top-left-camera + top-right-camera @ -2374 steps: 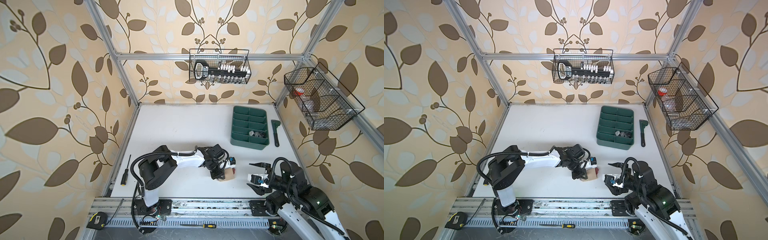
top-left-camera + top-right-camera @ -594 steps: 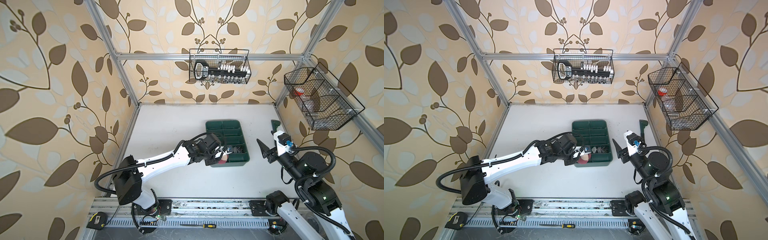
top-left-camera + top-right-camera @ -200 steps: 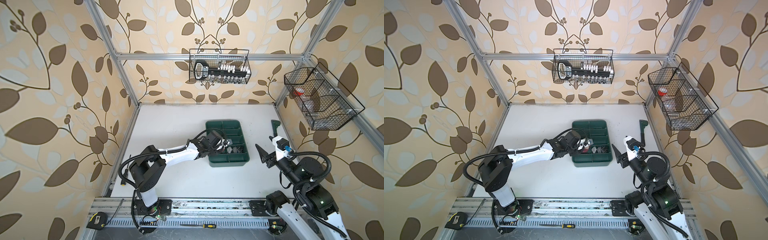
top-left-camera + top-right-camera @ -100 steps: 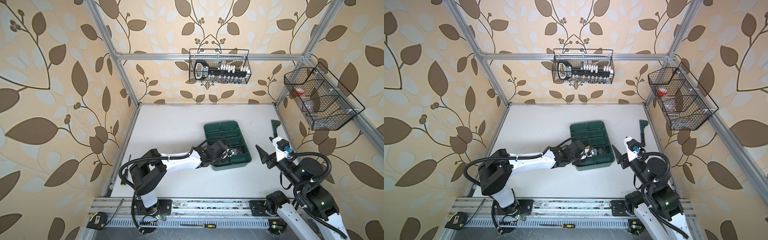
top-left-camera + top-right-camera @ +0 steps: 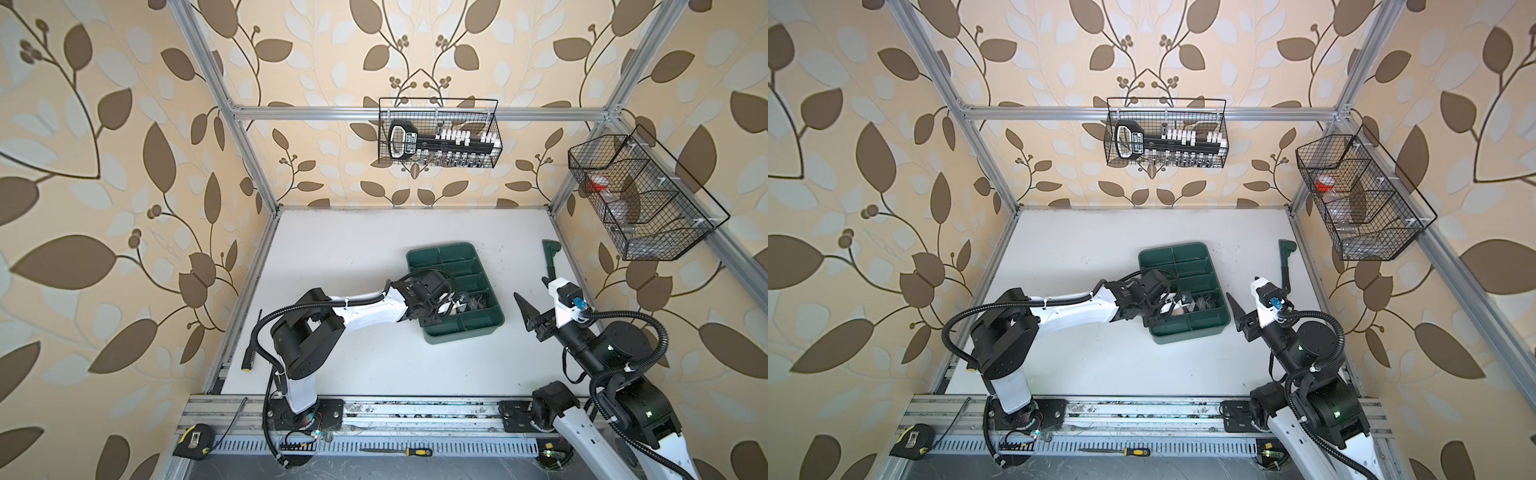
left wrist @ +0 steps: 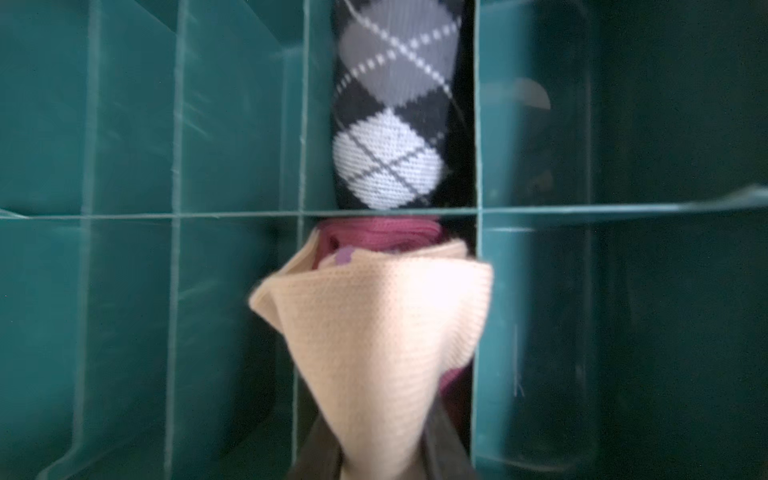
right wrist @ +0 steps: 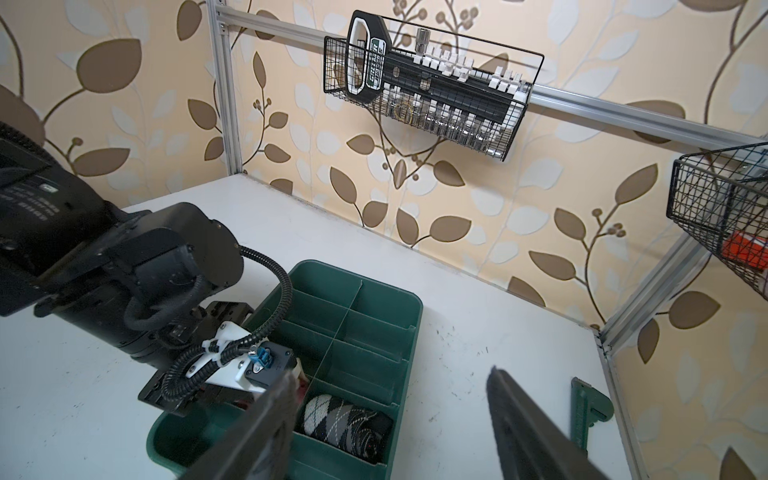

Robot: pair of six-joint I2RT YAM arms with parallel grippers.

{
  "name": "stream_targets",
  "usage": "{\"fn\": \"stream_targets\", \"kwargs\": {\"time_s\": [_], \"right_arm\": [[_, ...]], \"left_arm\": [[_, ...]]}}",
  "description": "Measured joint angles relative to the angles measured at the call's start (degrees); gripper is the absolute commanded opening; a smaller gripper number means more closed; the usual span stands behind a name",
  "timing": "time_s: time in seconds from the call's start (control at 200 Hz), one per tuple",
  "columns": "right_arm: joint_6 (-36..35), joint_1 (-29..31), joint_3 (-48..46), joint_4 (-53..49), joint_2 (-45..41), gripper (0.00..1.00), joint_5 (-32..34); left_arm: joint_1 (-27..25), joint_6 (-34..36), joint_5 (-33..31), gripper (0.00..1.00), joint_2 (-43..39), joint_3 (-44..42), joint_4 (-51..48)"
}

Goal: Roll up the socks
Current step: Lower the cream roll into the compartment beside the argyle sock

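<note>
Next, my left gripper lets go of the rolled beige sock in the tray compartment adjoining the black argyle sock (image 5: 426,304) (image 6: 388,356).
In the left wrist view a rolled beige sock (image 6: 374,324) with maroon and purple at its far end sits between my left gripper's (image 6: 378,457) jaws, which are shut on it. It hangs in the green divided tray's (image 6: 178,124) compartment, bulging over the dividers. In the adjoining compartment lies the rolled black argyle sock (image 6: 390,124) (image 7: 345,419) (image 5: 478,301). Both top views show the left gripper (image 5: 446,305) (image 5: 1173,309) reaching into the tray (image 5: 461,334), its wrist covering the beige sock. My right gripper (image 5: 536,297) (image 7: 390,374) hovers open and empty right of the tray.
A green pipe wrench (image 5: 550,257) lies by the right wall. Wire baskets (image 5: 438,133) (image 5: 640,199) hang on the back and right walls. A screwdriver (image 5: 251,353) lies at the table's left edge, a tape measure (image 5: 193,442) on the front rail.
My left gripper has moved a little toward the tray's front with the beige sock, and the tray has turned slightly. The right arm has moved a little toward the front and its gripper has stayed open.
</note>
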Motion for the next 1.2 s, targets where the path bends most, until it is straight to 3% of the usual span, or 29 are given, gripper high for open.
{"fn": "stream_targets", "kwargs": {"time_s": [0.305, 0.58, 0.775, 0.945, 1.01, 1.2], "right_arm": [[0.17, 0.0, -1.01, -0.35, -0.24, 0.73, 0.22], [1.01, 0.0, -1.03, -0.5, -0.31, 0.73, 0.42], [1.68, 0.0, -1.05, -0.52, -0.31, 0.73, 0.42], [1.95, 0.0, -0.92, -1.7, -1.16, 0.73, 0.52], [2.12, 0.0, -0.79, -2.27, -1.79, 0.73, 0.66], [3.45, 0.0, -0.76, -3.15, -2.78, 0.73, 0.83]], "left_arm": [[1.73, 1.36, 1.16, 0.0, 1.57, 1.79, -1.6], [5.64, 9.92, 2.97, 0.0, 1.57, 2.78, -5.99], [9.25, 14.78, 4.61, 0.16, 2.05, 5.01, -11.41], [10.4, 17.73, 4.83, 0.47, 2.1, 5.77, -12.9], [10.51, 18.36, 5.2, 0.54, 2.08, 6.03, -13.38], [10.54, 19.5, 6.16, 0.65, -0.76, 6.29, -13.49]]}}
